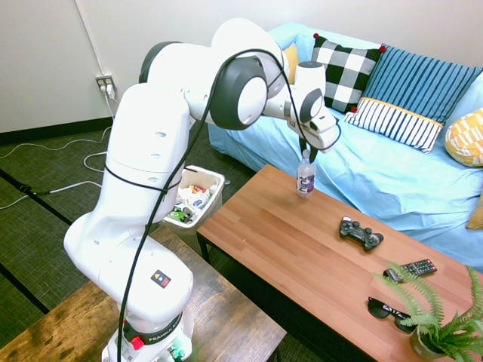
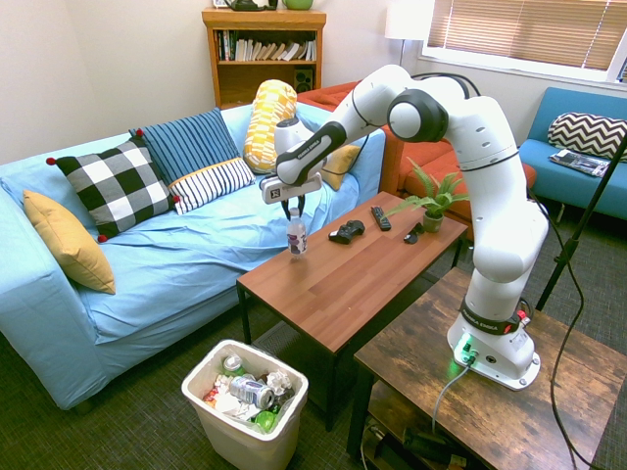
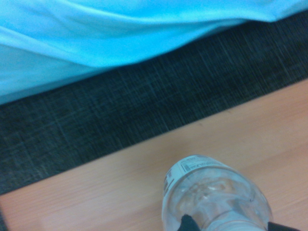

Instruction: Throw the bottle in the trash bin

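Next, my gripper should carry the bottle away from the coffee table and release it over the trash bin, so that I leave it on the crumpled litter [image 2: 225,386] beside the silver can inside the cream-white trash bin.
The bottle [image 1: 306,178] [image 2: 297,238] is small and clear with a purple label band. It stands upright on the wooden coffee table [image 1: 287,241] [image 2: 343,279], near the edge that faces the sofa. My gripper [image 1: 305,155] [image 2: 295,211] comes down from above and is shut on the bottle's neck and cap. The wrist view shows the bottle [image 3: 216,192] from above against the tabletop. The cream-white trash bin [image 1: 219,181] [image 2: 245,446] sits on the floor off the table's end, holding cans and crumpled litter.
A black game controller [image 1: 360,232] [image 2: 346,231], a remote [image 1: 410,268] [image 2: 380,217], sunglasses [image 1: 389,311] and a potted fern [image 1: 445,324] [image 2: 429,206] lie further along the table. The blue sofa [image 1: 362,170] with pillows runs behind it.
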Tool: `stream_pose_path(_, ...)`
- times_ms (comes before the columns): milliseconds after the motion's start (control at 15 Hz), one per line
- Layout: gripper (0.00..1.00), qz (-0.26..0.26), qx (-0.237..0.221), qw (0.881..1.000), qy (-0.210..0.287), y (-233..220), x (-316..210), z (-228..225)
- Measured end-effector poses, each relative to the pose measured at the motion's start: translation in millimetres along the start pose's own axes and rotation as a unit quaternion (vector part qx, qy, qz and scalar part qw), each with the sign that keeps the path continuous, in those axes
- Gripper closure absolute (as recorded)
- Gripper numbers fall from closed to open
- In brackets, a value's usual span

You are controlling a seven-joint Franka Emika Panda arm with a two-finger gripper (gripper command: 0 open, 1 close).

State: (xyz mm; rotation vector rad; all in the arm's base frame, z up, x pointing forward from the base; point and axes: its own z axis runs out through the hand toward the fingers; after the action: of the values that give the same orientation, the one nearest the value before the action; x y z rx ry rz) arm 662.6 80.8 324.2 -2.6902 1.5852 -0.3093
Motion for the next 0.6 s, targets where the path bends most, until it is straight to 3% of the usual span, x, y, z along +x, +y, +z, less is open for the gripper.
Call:
stream_pose_path(200,1.00,-0.075,0.042,0.996,0.014,-18.0,-111.7,-96.3)
stream_pose_path(333,1.00,-0.130,0.048,0.990,0.015,-19.0,-213.8,-130.4)
stream_pose_path(467,1.00,-0.184,0.041,0.982,0.015,-14.0,-310.4,-132.2)
stream_pose_path(600,1.00,-0.228,0.022,0.973,0.014,-7.9,-382.5,-105.4)
